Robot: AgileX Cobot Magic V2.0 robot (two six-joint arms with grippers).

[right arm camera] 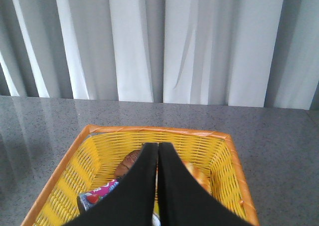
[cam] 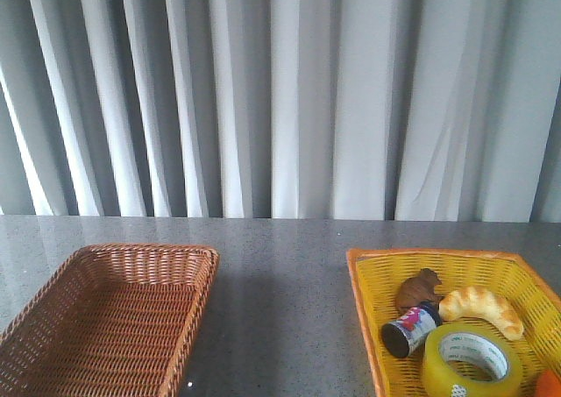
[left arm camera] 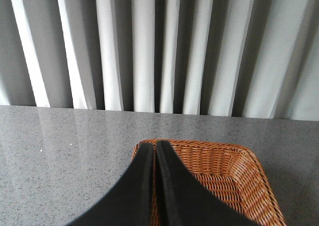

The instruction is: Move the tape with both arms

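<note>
The robot's right gripper needs to next move to the side of the tape [cam: 514,367] nearest the orange object in the yellow basket and close there.
The tape [cam: 471,360], a wide translucent yellow roll with a white printed core, lies flat at the near end of the yellow basket [cam: 368,279] on the right. Neither arm shows in the front view. My right gripper [right arm camera: 158,145] is shut and empty, hovering above the yellow basket [right arm camera: 99,151]; its fingers hide the tape in the right wrist view. My left gripper [left arm camera: 154,143] is shut and empty above the near-left part of the brown wicker basket [left arm camera: 239,171].
The yellow basket also holds a pale croissant [cam: 480,308], a small brown piece [cam: 419,287] and a small printed can [cam: 410,329] lying on its side; an orange object [cam: 550,384] shows at its near right. The brown wicker basket [cam: 105,318] stands on the left. Grey curtains hang behind the table.
</note>
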